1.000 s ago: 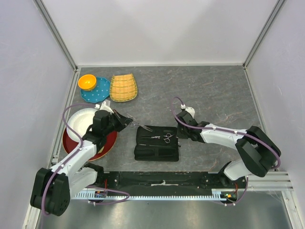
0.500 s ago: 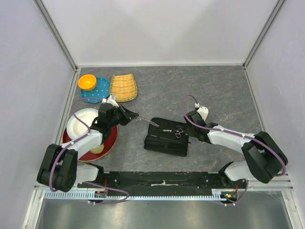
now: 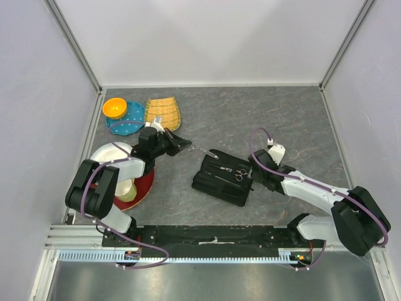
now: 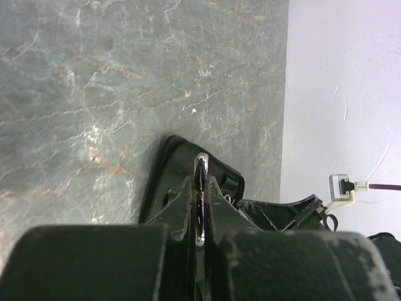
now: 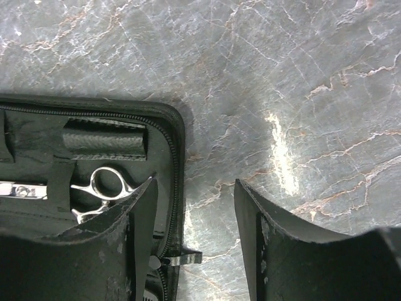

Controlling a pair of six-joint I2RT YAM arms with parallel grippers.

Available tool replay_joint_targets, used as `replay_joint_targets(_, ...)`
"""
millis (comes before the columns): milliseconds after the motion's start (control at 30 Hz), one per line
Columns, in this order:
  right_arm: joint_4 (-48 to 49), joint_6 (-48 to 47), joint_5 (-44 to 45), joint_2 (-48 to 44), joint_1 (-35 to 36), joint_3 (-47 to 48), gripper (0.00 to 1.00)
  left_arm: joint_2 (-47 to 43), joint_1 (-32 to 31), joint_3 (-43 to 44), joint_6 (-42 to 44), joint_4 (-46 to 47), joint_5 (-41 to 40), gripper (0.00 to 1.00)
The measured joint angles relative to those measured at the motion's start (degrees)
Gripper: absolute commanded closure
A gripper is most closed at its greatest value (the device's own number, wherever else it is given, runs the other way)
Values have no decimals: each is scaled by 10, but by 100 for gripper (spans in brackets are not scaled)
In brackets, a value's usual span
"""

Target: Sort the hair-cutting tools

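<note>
The slim silver scissors will go down on the black case's far corner (image 3: 210, 156) (image 4: 170, 187) toward the yellow basket, placed there by my left gripper.
A flat black zip case (image 3: 220, 182) lies open and skewed at mid-table. One pair of silver scissors (image 3: 237, 172) rests inside it, and its ring handles (image 5: 106, 185) show in the right wrist view. My right gripper (image 3: 257, 170) (image 5: 195, 188) is open at the case's right edge (image 5: 177, 163), with the left finger over the case and the right finger over bare table. My left gripper (image 3: 180, 145) (image 4: 200, 183) is shut on a second pair of slim silver scissors (image 3: 198, 149) (image 4: 200, 168), held just left of the case's far corner (image 4: 172, 157). I cannot make out the comb.
At far left stand an orange bowl (image 3: 114, 107) on a blue dotted plate (image 3: 128, 124) and a woven yellow basket (image 3: 162, 115). Nearer are a white plate (image 3: 106, 157) and a red plate (image 3: 145, 182) with a pale cup (image 3: 127, 191). Grey walls enclose the table.
The case has slid right and turned askew. My right gripper moved with it and has now opened. My left gripper moved up and right, keeping hold of its scissors.
</note>
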Motion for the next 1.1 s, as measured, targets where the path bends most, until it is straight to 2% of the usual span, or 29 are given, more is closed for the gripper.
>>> replay_joint_targets(133, -2, -11, -4, -11, 0, 1, 46, 33, 0, 31, 0, 15, 12, 98)
replay_joint_targets(167, -2, -14, -6, -11, 0, 1, 54, 40, 0, 35, 0, 19, 15, 98)
replay_joint_targets(233, -3, -22, -12, -11, 0, 2, 58, 48, 0, 40, 0, 23, 20, 98)
replay_joint_targets(267, -2, -27, -17, -10, 0, 3, 64, 51, 0, 42, 1, 23, 25, 98)
replay_joint_targets(433, 8, -43, -48, 14, 0, 8, 75, 67, 0, 47, 2, 23, 40, 98)
replay_joint_targets(733, 28, -52, -61, 33, -2, 9, 77, 107, 0, 61, 6, 23, 76, 98)
replay_joint_targets(1100, 32, -59, -63, 37, -2, 11, 78, 130, 0, 62, 7, 34, 76, 98)
